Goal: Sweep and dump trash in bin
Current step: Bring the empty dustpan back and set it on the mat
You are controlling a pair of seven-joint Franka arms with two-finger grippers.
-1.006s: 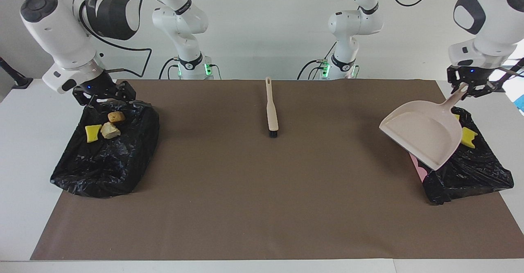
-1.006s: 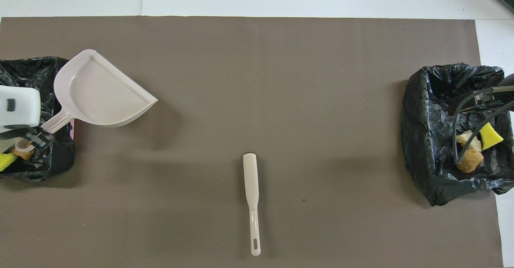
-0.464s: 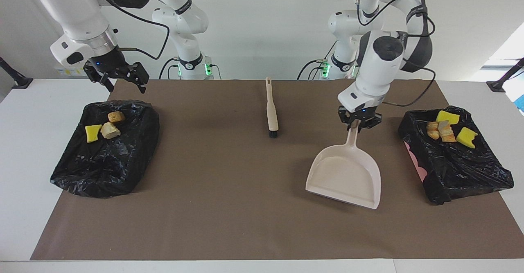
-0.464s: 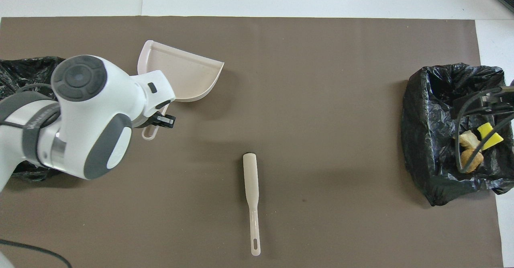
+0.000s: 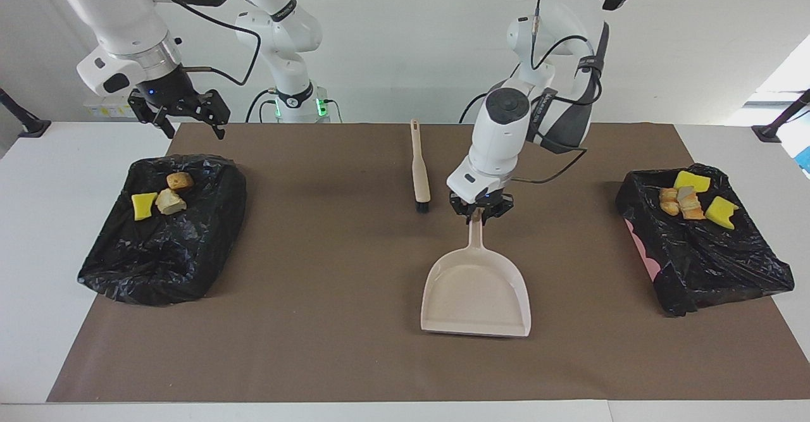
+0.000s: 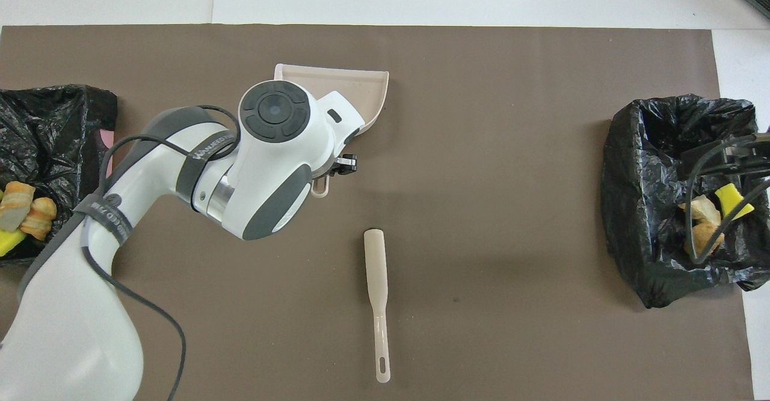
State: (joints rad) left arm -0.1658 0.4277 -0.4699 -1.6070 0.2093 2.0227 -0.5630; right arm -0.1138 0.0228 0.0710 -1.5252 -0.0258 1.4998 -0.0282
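Observation:
Next, I let go of the beige dustpan with my left gripper on the brown mat, in line [image 6: 380, 133] beyond the bristles of the hand brush.
My left gripper [image 5: 479, 214] is shut on the handle of the beige dustpan [image 5: 476, 295], which is held empty just above the brown mat near the middle; the dustpan also shows in the overhead view [image 6: 367, 85], partly under the arm. The trash lies in two black bag-lined bins. Three scraps [image 5: 162, 197] are in the bin [image 5: 161, 251] at the right arm's end. Several scraps [image 5: 690, 199] are in the bin [image 5: 715, 264] at the left arm's end. My right gripper [image 5: 183, 115] is open and empty, raised over the table edge beside its bin.
The beige hand brush [image 5: 419, 169] lies on the mat beside the left gripper, bristles pointing away from the robots; it also shows in the overhead view [image 6: 377, 293]. No scraps show on the brown mat [image 5: 316, 321].
My left arm carried the dustpan from over the bin at its end to the middle of the mat and lowered it flat. My right gripper rose from its bin.

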